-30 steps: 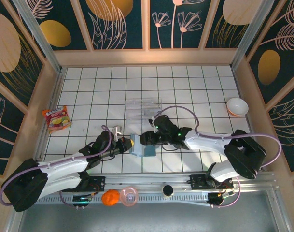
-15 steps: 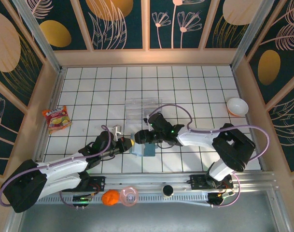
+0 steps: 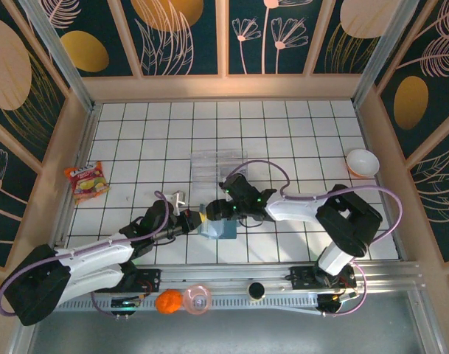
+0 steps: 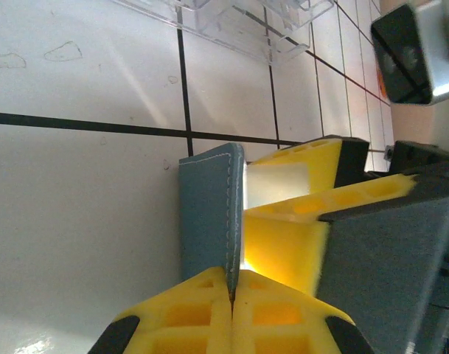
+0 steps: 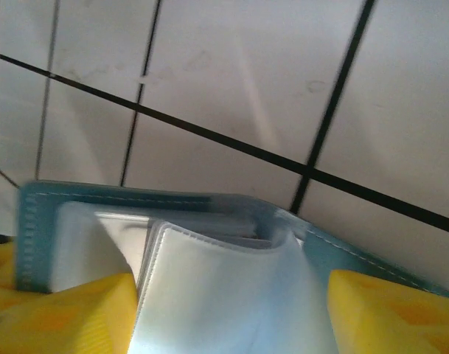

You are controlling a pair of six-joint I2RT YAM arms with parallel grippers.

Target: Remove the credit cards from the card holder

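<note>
The clear sleeve bulges over the credit card, so the card holder should be laid open flat before my right gripper pinches the credit card's edge [image 5: 127, 217].
The teal card holder [image 3: 220, 228] lies open on the white tiles near the front middle. My left gripper [image 3: 197, 219] is shut on the edge of its upright flap [image 4: 209, 214], yellow fingers [image 4: 187, 317] pressed together on the stitched rim. My right gripper [image 3: 214, 210] hangs over the holder from the right, open. In the right wrist view its yellow fingertips [image 5: 69, 313] stand either side of the pale, glossy plastic sleeves, bulging from the holder's teal inside [image 5: 40, 214]. I cannot tell any single cards apart there.
A clear plastic tray [image 3: 218, 164] stands just behind the holder, its corner also in the left wrist view [image 4: 231, 22]. A snack packet [image 3: 86, 181] lies far left, a white bowl [image 3: 363, 162] far right. An orange ball [image 3: 167, 301] rests on the front rail.
My right gripper has slid left onto the open holder and its jaws have widened a little. The left gripper has kept its pinch on the flap without moving.
</note>
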